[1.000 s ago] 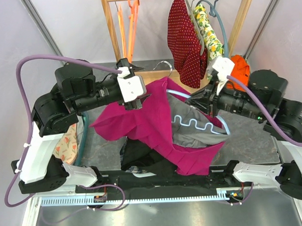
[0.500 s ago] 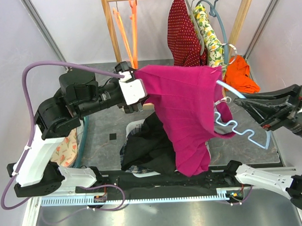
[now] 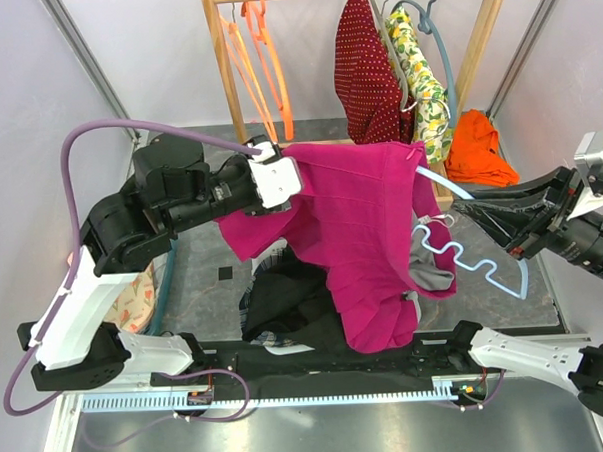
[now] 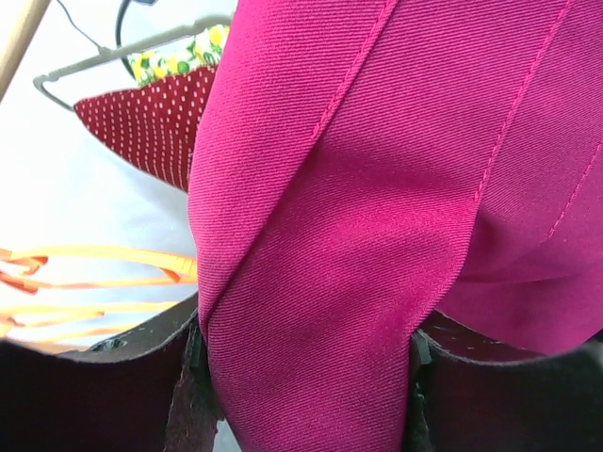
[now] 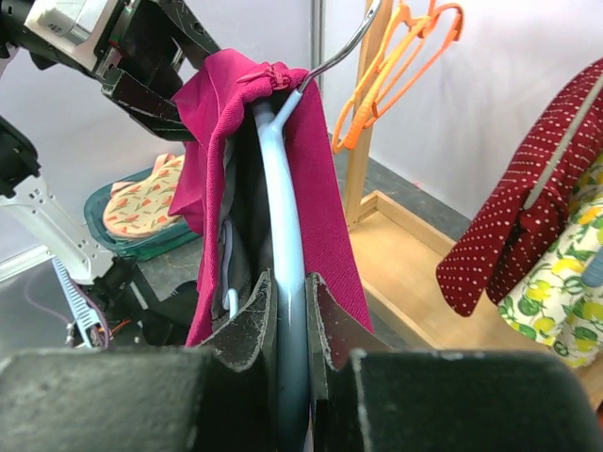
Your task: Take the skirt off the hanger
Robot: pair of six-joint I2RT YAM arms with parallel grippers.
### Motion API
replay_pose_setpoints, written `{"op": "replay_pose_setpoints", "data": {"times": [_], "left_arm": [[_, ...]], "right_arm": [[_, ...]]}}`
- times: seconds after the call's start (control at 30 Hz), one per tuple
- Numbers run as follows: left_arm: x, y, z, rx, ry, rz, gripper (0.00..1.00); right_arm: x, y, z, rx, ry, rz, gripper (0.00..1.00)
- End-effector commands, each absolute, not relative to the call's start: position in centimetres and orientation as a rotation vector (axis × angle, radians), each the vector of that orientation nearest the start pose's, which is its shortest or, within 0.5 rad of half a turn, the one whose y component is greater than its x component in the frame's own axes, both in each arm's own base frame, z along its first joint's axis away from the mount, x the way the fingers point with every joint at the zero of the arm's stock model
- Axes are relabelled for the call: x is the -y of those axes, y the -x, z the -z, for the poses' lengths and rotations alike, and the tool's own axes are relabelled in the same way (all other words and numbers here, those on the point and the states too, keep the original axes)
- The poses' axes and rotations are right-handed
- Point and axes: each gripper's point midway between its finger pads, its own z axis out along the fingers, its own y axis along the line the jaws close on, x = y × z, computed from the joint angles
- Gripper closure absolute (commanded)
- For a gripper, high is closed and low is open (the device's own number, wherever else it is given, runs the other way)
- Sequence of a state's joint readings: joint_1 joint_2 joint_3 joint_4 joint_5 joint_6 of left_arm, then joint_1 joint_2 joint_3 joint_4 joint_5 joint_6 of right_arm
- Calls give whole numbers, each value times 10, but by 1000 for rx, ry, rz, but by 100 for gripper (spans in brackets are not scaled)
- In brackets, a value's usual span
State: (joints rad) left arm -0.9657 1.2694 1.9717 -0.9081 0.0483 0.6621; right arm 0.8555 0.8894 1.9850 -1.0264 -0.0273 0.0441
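Observation:
My left gripper needs to pinch the skirt's upper edge [image 3: 306,154] and pull away, as it has a wide fold sitting loose in it while the waistband hugs the hanger's neck.
A magenta skirt [image 3: 357,239] hangs in the air between the two arms, draped over a light blue hanger [image 3: 470,265]. My left gripper [image 3: 279,179] is open around the skirt's upper left edge; in the left wrist view the fabric [image 4: 311,311] fills the space between the jaws. My right gripper [image 3: 486,218] is shut on the hanger's blue bar [image 5: 287,311], at the right. In the right wrist view the skirt [image 5: 217,132] folds over the hanger's top near its metal hook [image 5: 344,42].
A wooden rack [image 3: 224,59] at the back holds orange hangers [image 3: 259,58], a red dotted garment [image 3: 370,78] and a lemon-print garment [image 3: 417,71]. An orange cloth [image 3: 478,148] lies at back right. Dark clothes [image 3: 285,307] lie below the skirt. A teal bin [image 3: 144,288] sits at left.
The right arm rose and the left gripper sank a little; the arms spread apart, the right arm swinging far right. In the last half second the skirt and hanger have shifted slightly left together.

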Motion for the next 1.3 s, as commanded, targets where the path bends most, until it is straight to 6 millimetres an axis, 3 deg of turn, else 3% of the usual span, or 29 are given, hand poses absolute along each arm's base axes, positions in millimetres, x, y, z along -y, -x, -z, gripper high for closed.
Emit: {"op": "replay_pose_setpoints", "data": {"times": [0.0, 0.07, 0.1, 0.17, 0.2, 0.27, 0.37, 0.47, 0.53, 0.63, 0.67, 0.77, 0.83, 0.87, 0.97, 1.03, 1.07, 1.13, 1.17, 1.2, 1.23, 1.27], "left_arm": [[239, -226, -515, -1168, -1180, 106, 98], [231, -233, -519, -1175, -1142, 74, 96], [229, -234, -519, -1176, -1139, 64, 85], [228, -236, -513, -1183, -1145, 55, 53], [226, -234, -512, -1183, -1147, 56, 17], [225, -234, -506, -1205, -1137, 69, 2], [222, -232, -503, -1229, -1120, 81, 1], [216, -225, -503, -1251, -1105, 128, 1], [217, -217, -492, -1275, -1133, 181, 4], [226, -216, -468, -1313, -1188, 224, 25], [230, -215, -463, -1320, -1205, 241, 42], [246, -212, -448, -1350, -1248, 323, 57], [255, -207, -443, -1373, -1268, 391, 52], [258, -204, -441, -1379, -1276, 418, 32], [264, -190, -431, -1418, -1297, 522, 10], [264, -187, -422, -1450, -1300, 543, 1], [264, -189, -420, -1457, -1292, 534, 2], [261, -194, -415, -1459, -1301, 503, 24], [261, -193, -416, -1447, -1311, 504, 71], [261, -195, -422, -1430, -1303, 497, 92], [259, -199, -427, -1427, -1285, 479, 98], [256, -206, -433, -1420, -1258, 440, 98]], "right_arm": [[-74, -96, -575, -1306, 417, -662, 100], [-67, -98, -571, -1320, 393, -638, 100], [-62, -95, -570, -1319, 386, -636, 100], [-58, -93, -572, -1313, 376, -633, 100], [-57, -92, -573, -1308, 375, -633, 100], [-55, -90, -577, -1295, 376, -631, 100], [-57, -94, -580, -1293, 383, -617, 100], [-58, -95, -582, -1290, 385, -610, 100], [-60, -97, -582, -1289, 389, -611, 100], [-64, -98, -583, -1283, 392, -619, 100], [-64, -98, -584, -1281, 391, -624, 100], [-65, -95, -588, -1263, 389, -644, 100], [-65, -93, -590, -1256, 388, -654, 100], [-65, -92, -591, -1254, 390, -659, 100], [-66, -92, -592, -1252, 392, -663, 100], [-67, -92, -591, -1252, 396, -661, 100], [-68, -93, -591, -1252, 396, -664, 100], [-69, -93, -591, -1255, 398, -665, 100], [-70, -93, -591, -1254, 401, -667, 100], [-69, -93, -591, -1252, 401, -666, 100], [-70, -94, -591, -1255, 401, -664, 100], [-70, -94, -591, -1257, 402, -664, 100]]}}
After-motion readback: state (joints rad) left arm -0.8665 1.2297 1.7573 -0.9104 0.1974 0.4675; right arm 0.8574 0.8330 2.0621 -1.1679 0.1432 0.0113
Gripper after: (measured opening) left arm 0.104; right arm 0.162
